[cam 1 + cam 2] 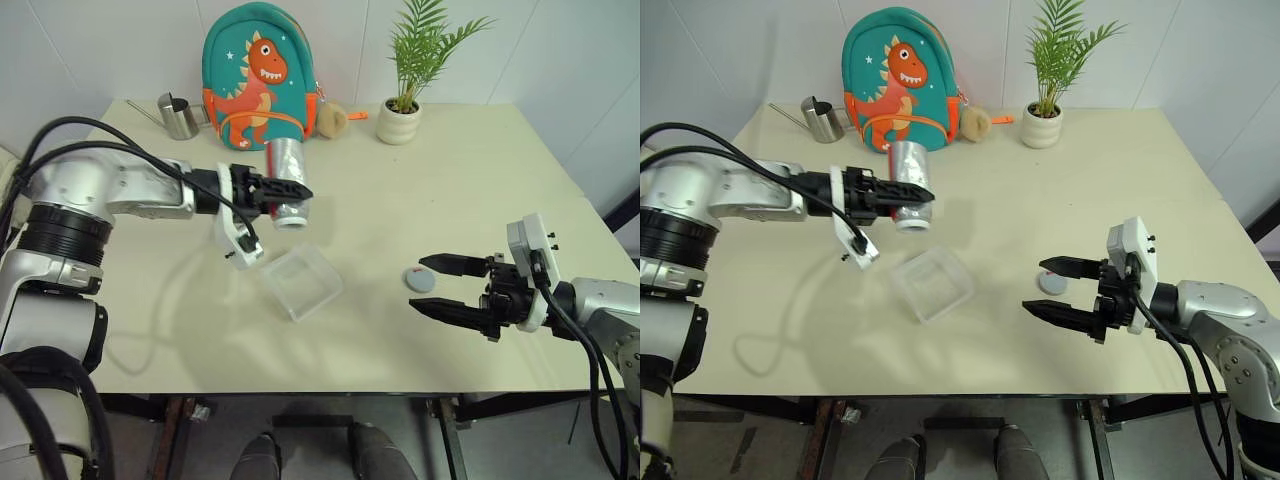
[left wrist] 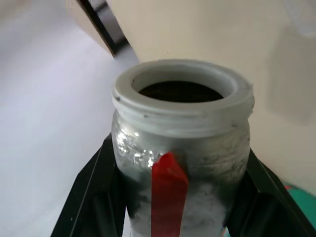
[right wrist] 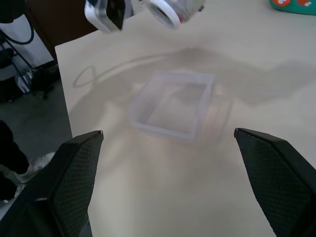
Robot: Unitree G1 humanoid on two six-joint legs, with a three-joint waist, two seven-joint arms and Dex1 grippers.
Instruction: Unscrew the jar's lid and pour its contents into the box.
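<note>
The robot's left gripper will set the jar down on the table [image 1: 234, 253] next to the clear box, on the watering can's side.
My left gripper [image 1: 292, 192] is shut on the jar [image 1: 285, 160], a silver jar with a red-and-white label. The jar has no lid on and tilts with its open mouth [image 2: 180, 91] downward, in the air just beyond the box's far side. The box [image 1: 300, 282] is a shallow clear container on the table, also in the right wrist view [image 3: 173, 106]. I cannot make out the contents; the jar's inside looks dark. The grey lid [image 1: 420, 278] lies flat on the table by my right gripper [image 1: 432, 286], which hovers open to the right of the box and holds nothing.
At the back of the table stand a teal dinosaur backpack [image 1: 260, 75], a steel watering can [image 1: 180, 115], a small tan plush [image 1: 332, 120] and a potted plant [image 1: 400, 115]. The table's front edge [image 1: 320, 392] runs close below the box.
</note>
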